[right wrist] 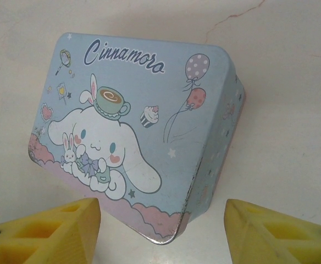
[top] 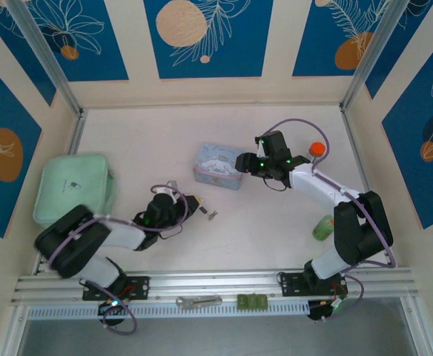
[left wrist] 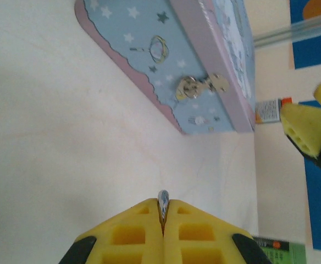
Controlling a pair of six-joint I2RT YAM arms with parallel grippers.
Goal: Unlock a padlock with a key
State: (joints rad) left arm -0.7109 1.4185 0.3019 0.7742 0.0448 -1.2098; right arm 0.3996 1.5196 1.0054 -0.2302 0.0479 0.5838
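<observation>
My left gripper should set the padlock down and let go of it on the bare table (top: 187, 218) between the light-blue tin and the silver tool.
My left gripper (top: 193, 205) (left wrist: 163, 212) is low over the table, shut on a thin metal sliver whose silvery edge (left wrist: 163, 199) pokes out between the yellow pads; it is the padlock's shackle, mostly hidden. A tiny dark piece, apparently the padlock (top: 210, 215), hangs from that gripper, held by its shackle. The light-blue tin (top: 219, 166) (left wrist: 204, 55) (right wrist: 138, 126) lies ahead, and its metal latch (left wrist: 196, 85) carries no lock. My right gripper (top: 246, 164) (right wrist: 163, 220) hovers over the tin's near corner, open and holding nothing.
A mint-green case (top: 74, 187) sits at the left wall. An orange-capped bottle (top: 317, 149) (left wrist: 267, 110) and a green cylinder (top: 322, 227) stand on the right. A silver tool (top: 199, 301) and a green block (top: 251, 301) rest on the front rail.
</observation>
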